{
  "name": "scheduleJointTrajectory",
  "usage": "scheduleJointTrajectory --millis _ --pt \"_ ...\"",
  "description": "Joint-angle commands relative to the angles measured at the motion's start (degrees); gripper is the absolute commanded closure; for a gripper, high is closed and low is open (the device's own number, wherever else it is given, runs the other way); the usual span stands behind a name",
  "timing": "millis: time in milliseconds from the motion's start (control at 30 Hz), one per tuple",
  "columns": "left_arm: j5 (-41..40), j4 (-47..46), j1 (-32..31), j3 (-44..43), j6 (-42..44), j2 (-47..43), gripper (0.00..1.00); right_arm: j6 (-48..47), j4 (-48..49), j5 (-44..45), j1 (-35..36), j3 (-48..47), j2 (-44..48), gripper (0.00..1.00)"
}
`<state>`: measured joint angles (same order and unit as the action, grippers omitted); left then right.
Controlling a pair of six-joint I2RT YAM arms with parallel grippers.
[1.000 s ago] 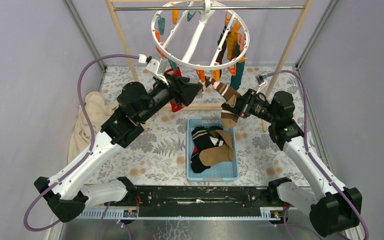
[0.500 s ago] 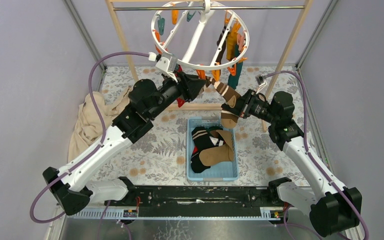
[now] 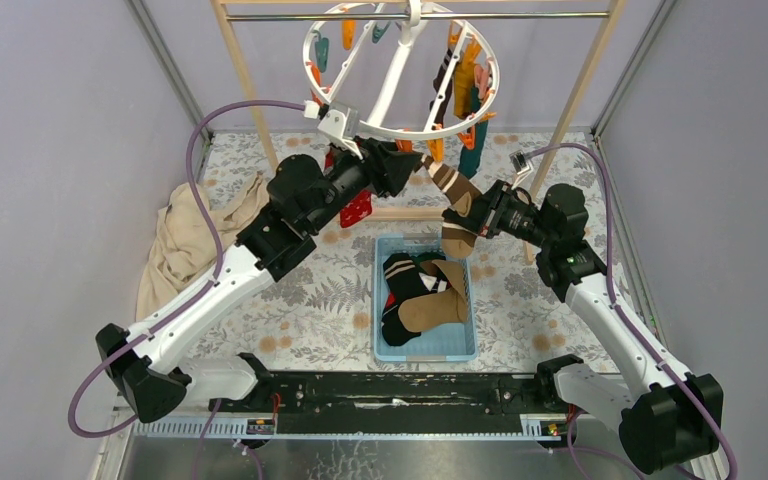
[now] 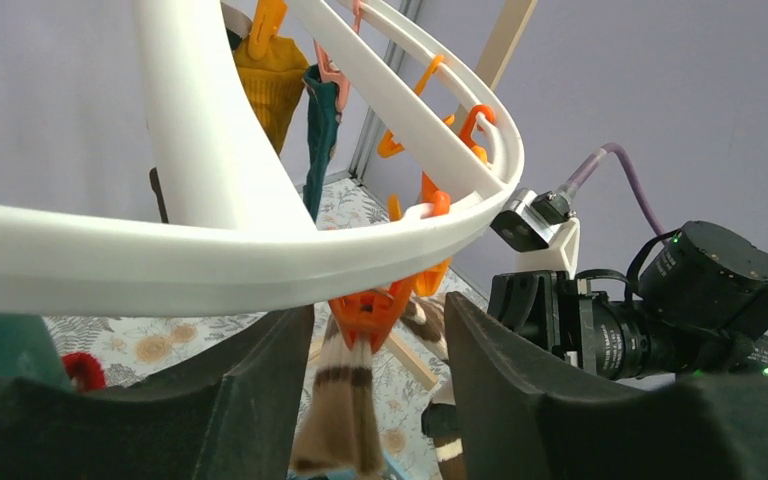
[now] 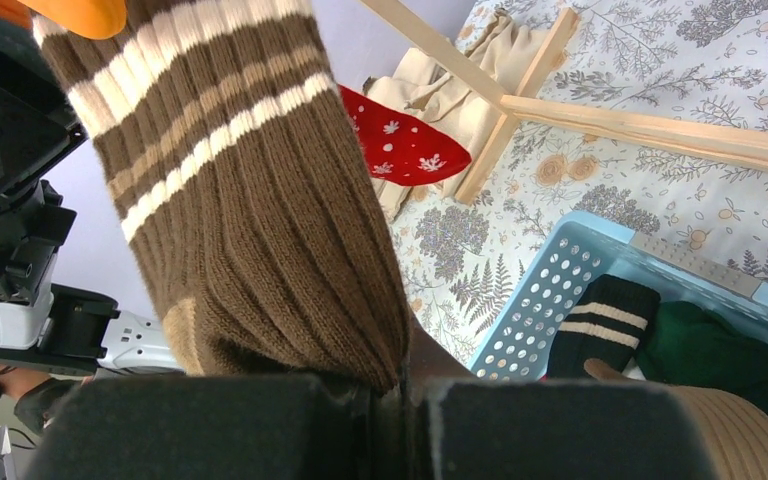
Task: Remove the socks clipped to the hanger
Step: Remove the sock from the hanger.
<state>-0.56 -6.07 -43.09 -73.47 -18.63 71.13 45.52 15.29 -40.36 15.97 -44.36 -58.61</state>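
Note:
The brown striped sock in my right gripper should go down on top of the tan sock in the blue basket [image 3: 432, 295], where I should set it. The brown sock still stretches from an orange clip.
The hanger [image 3: 400, 70], a white ring, hangs from the rack rail with several socks [image 3: 465, 95] clipped at its far right. A brown striped sock [image 3: 447, 182] stretches from an orange clip [image 4: 370, 310] on the near rim down to my right gripper [image 3: 463, 205]. In the right wrist view that gripper [image 5: 405, 400] is shut on the brown sock [image 5: 260, 220]. My left gripper [image 4: 375, 385] is open, its fingers [image 4: 520, 380] either side of the clip and the sock's cuff [image 4: 345, 400] below it. A red patterned sock [image 3: 355, 207] hangs behind the left arm.
A blue perforated basket [image 3: 465, 345] holding several socks [image 3: 420, 295] sits under the grippers. A beige cloth [image 3: 185, 235] lies at the left by the wall. The wooden rack's legs [image 3: 245, 80] and floor bar [image 5: 650, 125] frame the hanger.
My left gripper has moved a little to the right, closer to the orange clip holding the brown sock. The right gripper has kept its hold and place.

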Motion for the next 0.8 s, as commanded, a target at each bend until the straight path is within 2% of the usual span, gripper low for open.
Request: scheduleJointTrajectory --millis 0,100,233,767 --pt "-2.0 -4.2 -0.3 -2.4 0.9 0.1 0.37 0.4 3.0 -2.3 -0.1 -0.3 0.2 1.0" --pt "-3.0 -3.3 -0.3 -2.2 1.0 -0.2 0.28 0.3 3.1 -2.4 -0.1 -0.3 0.0 1.0" --pt "-3.9 -4.1 -0.3 -1.3 1.5 -0.8 0.22 0.4 3.4 -2.6 -0.1 -0.2 -0.2 1.0" --pt "-4.4 -9.7 -0.3 -1.5 1.1 1.9 0.31 0.3 3.0 -3.0 -0.1 -0.3 -0.1 1.0"
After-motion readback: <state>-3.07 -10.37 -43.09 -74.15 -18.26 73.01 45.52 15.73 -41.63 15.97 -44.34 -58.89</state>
